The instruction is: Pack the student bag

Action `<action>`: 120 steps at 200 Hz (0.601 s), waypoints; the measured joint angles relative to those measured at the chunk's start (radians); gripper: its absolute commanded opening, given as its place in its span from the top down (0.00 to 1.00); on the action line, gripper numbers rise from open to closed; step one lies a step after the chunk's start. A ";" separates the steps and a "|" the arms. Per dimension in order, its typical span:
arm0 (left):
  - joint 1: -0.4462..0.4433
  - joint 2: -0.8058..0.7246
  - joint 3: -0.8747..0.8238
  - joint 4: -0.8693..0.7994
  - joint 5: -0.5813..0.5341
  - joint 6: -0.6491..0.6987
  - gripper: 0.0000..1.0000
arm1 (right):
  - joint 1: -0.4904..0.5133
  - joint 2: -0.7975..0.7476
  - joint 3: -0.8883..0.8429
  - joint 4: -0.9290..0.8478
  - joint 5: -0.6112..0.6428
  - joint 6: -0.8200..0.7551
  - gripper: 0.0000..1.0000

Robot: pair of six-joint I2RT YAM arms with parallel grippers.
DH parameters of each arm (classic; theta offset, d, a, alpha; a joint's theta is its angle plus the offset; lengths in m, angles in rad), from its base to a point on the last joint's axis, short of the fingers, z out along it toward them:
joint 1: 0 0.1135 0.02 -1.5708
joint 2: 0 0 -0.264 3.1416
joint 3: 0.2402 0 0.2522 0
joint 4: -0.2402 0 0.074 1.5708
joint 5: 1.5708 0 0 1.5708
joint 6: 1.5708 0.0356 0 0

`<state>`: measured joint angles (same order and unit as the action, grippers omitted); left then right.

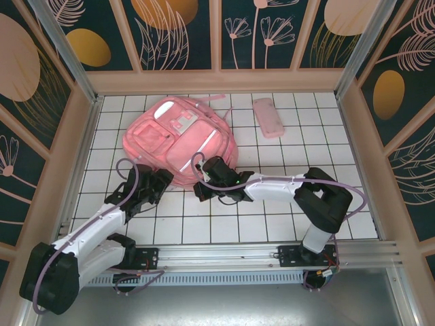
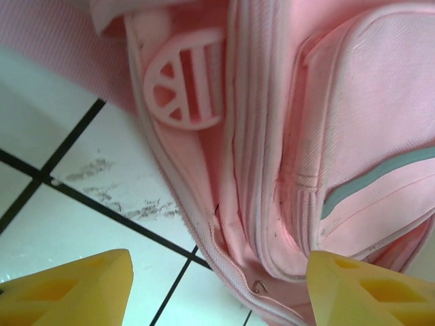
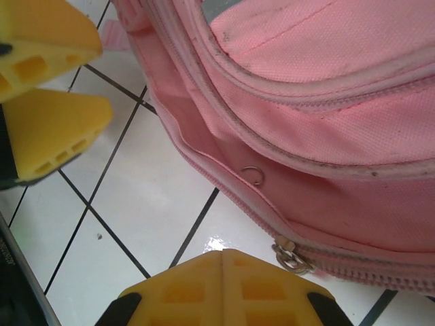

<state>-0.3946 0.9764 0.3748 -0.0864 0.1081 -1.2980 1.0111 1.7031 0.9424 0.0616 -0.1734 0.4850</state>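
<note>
The right gripper's shut fingers are short of the zip slider, so the robot should open them and grip the slider's pull tab (image 3: 317, 274) while the left gripper holds the corner of the bag.
The student bag (image 1: 180, 139), a big soft pink backpack, lies flat on the tiled table left of centre. My left gripper (image 1: 165, 179) is at its near left edge; in the left wrist view it (image 2: 217, 295) stands open, yellow fingers (image 2: 68, 292) wide apart, with the bag's open zip edge (image 2: 224, 258) between them. My right gripper (image 1: 201, 185) is at the bag's near edge. Its yellow pads (image 3: 224, 288) are pressed together, shut on nothing, just short of the metal zip slider (image 3: 292, 257). A small wire ring (image 3: 253, 175) hangs on the seam.
A small flat pink pencil pouch (image 1: 267, 117) lies at the back right of the table. Wooden walls with patterned panels (image 1: 217, 78) close in the back and both sides. The left gripper's fingers (image 3: 51, 122) show close by in the right wrist view.
</note>
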 measured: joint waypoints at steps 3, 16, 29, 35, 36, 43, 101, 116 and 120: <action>-0.002 0.003 -0.002 0.007 0.003 -0.006 0.32 | 0.000 0.000 0.001 -0.005 0.004 0.000 1.00; -0.011 0.027 -0.009 0.037 0.020 -0.023 0.32 | 0.001 0.000 0.005 -0.031 0.026 0.004 0.88; -0.018 0.056 -0.015 0.077 0.032 -0.039 0.33 | 0.004 0.000 0.010 -0.067 0.056 0.017 0.75; -0.021 0.072 -0.018 0.100 0.041 -0.045 0.33 | 0.007 0.000 0.011 -0.084 0.072 0.027 0.71; -0.021 0.075 -0.019 0.105 0.042 -0.046 0.33 | 0.008 0.000 0.011 -0.087 0.076 0.022 0.70; -0.024 0.092 -0.022 0.132 0.048 -0.052 0.34 | 0.012 0.000 0.013 -0.102 0.093 0.030 0.67; -0.040 0.199 -0.026 0.290 0.069 -0.109 0.49 | 0.067 0.011 0.079 -0.187 0.233 0.068 0.50; -0.040 0.204 -0.026 0.304 0.067 -0.119 0.52 | 0.068 0.012 0.086 -0.187 0.263 0.074 0.47; -0.040 0.204 -0.027 0.308 0.066 -0.120 0.53 | 0.068 0.012 0.086 -0.190 0.270 0.077 0.47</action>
<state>-0.4343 1.1809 0.3481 0.2214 0.1745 -1.4181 1.0794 1.7153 1.0283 -0.1280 0.0971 0.5621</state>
